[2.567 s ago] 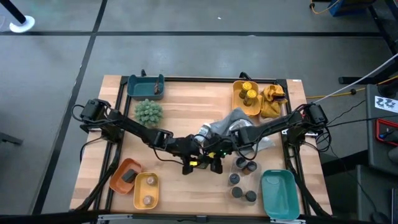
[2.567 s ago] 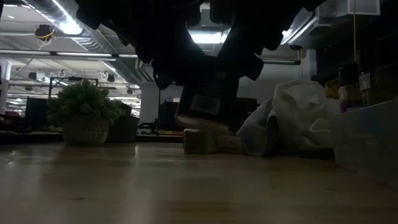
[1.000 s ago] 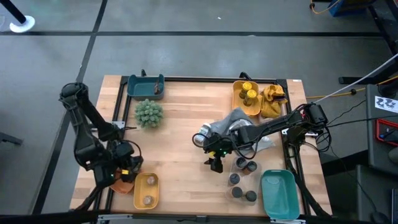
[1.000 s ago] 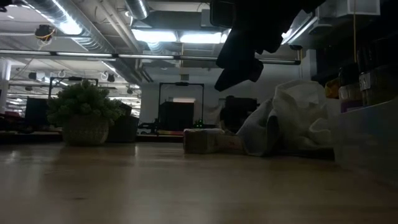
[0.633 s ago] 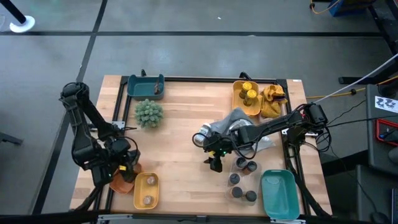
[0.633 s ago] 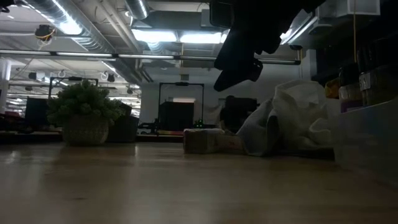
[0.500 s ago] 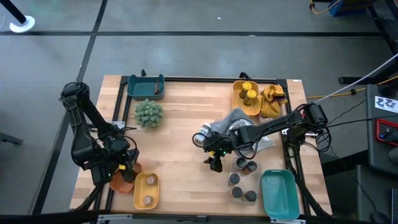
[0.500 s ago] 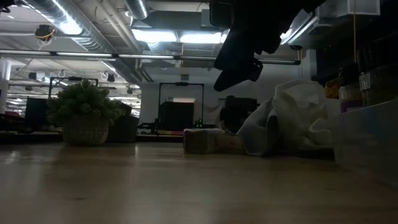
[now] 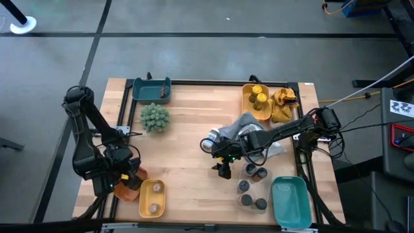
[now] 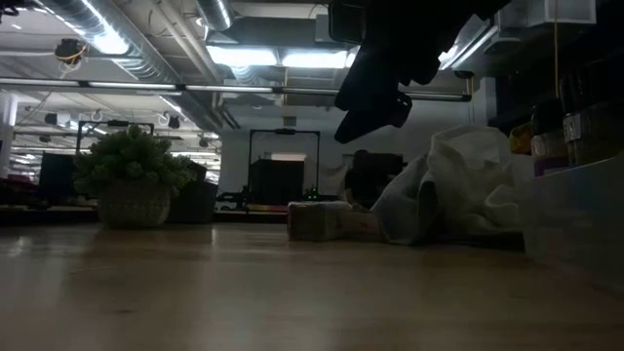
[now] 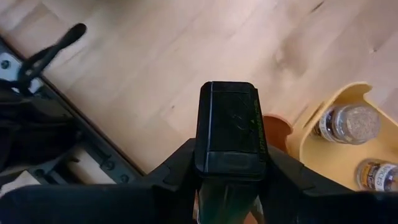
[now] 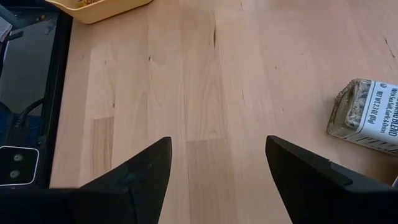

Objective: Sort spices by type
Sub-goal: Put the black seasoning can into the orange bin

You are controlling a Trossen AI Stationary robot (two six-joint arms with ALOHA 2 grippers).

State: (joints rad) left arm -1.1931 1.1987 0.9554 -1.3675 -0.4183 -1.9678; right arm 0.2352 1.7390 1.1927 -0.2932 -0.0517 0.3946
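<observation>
I need to let go of the dark tin with my left gripper around the middle of the orange tray (image 9: 130, 186) (image 11: 234, 171), next to the yellow tray.
My left gripper (image 9: 127, 178) hovers at the table's near-left corner over the orange tray (image 9: 131, 193), shut on a dark rectangular tin (image 11: 230, 121). Next to it, the yellow tray (image 9: 152, 197) holds two jars (image 11: 348, 124). My right gripper (image 9: 223, 171) is open above bare wood near the table's middle; in its wrist view the right gripper (image 12: 217, 162) has nothing between its fingers. A labelled tin (image 12: 367, 118) lies on its side nearby. Several dark-lidded jars (image 9: 249, 170) stand just right of the right gripper. My left gripper pinches the dark tin between its two fingers, one on each long side (image 11: 200, 155). The tin lies along the fingers, and its end (image 11: 230, 93) sticks out past them. It hangs over the orange tray's rim (image 11: 277, 127). I cannot tell whether it touches the tray.
A teal tray (image 9: 289, 200) sits at the near right and another teal tray (image 9: 151, 89) at the far left. A yellow tray of yellow-lidded jars (image 9: 257, 97) sits at the far edge beside a yellow cloth (image 9: 283, 103). A green plant ball (image 9: 154, 116) and grey-white cloths (image 9: 249, 129) are also here.
My left gripper has moved only slightly, staying by the orange tray, still shut on the dark tin. The right arm has stayed where it was.
</observation>
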